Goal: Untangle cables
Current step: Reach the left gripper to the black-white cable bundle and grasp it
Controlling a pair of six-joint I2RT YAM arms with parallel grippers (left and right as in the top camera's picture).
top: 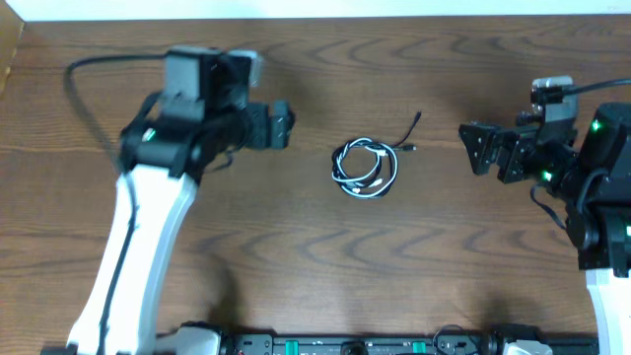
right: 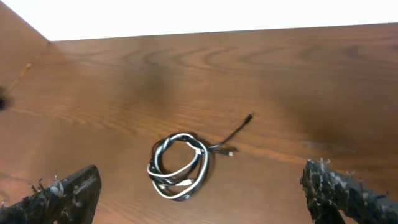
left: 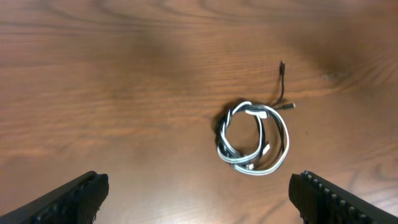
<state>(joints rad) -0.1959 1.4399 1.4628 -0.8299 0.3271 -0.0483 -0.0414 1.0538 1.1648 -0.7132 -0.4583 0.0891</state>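
My left gripper is going to close on the coil's twisted side point(top: 336, 165) point(left: 221, 137), where the cables wind around each other, across from the end with the black plug.
The cables point(top: 364, 168), one white and one black thin cord, lie wound together in a small coil at the middle of the wooden table. A black plug end point(top: 418, 118) sticks out to the upper right. The coil also shows in the left wrist view point(left: 252, 137) and the right wrist view point(right: 178, 165). My left gripper point(top: 286, 125) is open and empty, left of the coil and above the table. My right gripper point(top: 473, 148) is open and empty, right of the coil. Neither touches the cables.
The wooden table point(top: 315, 266) fills the view. Its far edge point(top: 315, 20) meets a white wall. A dark equipment rail point(top: 345, 345) runs along the near edge between the arm bases. A thick black wire point(top: 89, 99) loops from the left arm.
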